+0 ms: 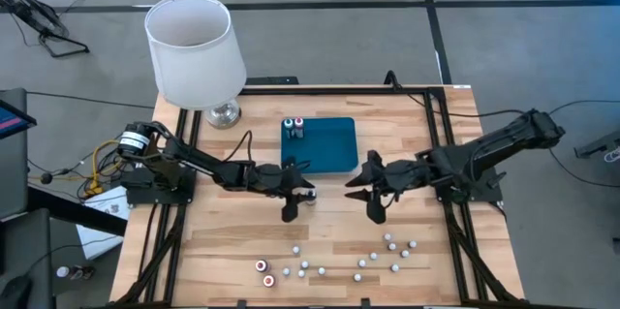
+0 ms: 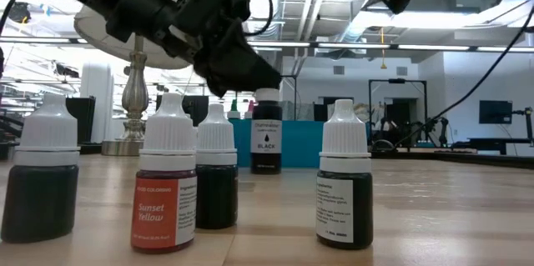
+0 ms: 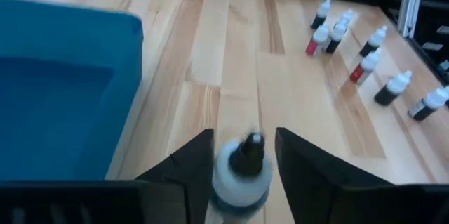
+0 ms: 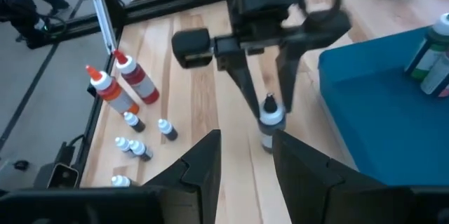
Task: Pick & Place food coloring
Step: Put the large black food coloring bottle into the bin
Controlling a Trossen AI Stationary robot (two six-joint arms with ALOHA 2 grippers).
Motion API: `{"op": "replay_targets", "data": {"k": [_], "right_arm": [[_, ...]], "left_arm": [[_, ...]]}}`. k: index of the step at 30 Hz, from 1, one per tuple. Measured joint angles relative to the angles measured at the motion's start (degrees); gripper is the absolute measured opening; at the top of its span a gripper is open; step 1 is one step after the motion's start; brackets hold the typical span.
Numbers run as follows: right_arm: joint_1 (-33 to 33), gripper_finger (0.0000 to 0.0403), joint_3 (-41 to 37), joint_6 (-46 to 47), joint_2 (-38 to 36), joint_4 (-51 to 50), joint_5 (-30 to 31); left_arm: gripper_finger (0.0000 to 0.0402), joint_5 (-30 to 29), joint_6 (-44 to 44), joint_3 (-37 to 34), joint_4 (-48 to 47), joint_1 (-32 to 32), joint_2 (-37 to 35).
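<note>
The food coloring bottle is in front of the teal tray. Next, I should bring my right gripper to the dark tip (image 1: 310,192) (image 4: 271,104) of the bottle and close it there.
A small food coloring bottle (image 1: 309,197) with a dark tip stands upright on the wooden table just in front of the teal tray (image 1: 334,149). My left gripper (image 3: 244,134) is open around this bottle (image 3: 242,171), one finger on each side of its top. My right gripper (image 1: 355,185) hangs open above the table to the bottle's right, pointing at it, with nothing between its fingers. Two more bottles (image 1: 294,128) stand in the tray's far left corner. Several others (image 1: 339,261) stand near the table's near edge. My left gripper comes at the bottle's top (image 4: 269,104) slanting down from the table's left, its fingers (image 3: 193,161) close on both sides. A thin gap shows at one finger. I cannot tell whether the other touches. The bottle stands upright on the table.
A white-shaded lamp (image 1: 199,52) stands at the far left corner. Two larger red bottles (image 1: 263,270) stand among the small ones at the near edge. The nearest bottles (image 2: 167,183) fill the low view. Black frame rails (image 1: 455,241) run along the table's sides.
</note>
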Motion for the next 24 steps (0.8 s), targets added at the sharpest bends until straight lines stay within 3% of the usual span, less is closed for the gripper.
{"op": "replay_targets", "data": {"k": [8,14,24], "right_arm": [[1.1,0.0118,-0.1,0.0,4.3,3.7,0.1],[0.6,0.0118,-0.1,-1.0,7.0,6.5,0.1],[-2.3,0.0118,0.1,-3.7,10.6,11.6,0.0]], "left_arm": [[0.0203,-0.1,1.7,3.4,-4.2,0.0,-0.1],[0.0215,0.2,1.5,6.8,-10.6,0.0,-1.8],[0.0215,-2.0,0.6,8.3,-31.1,-0.1,-18.0]]}}
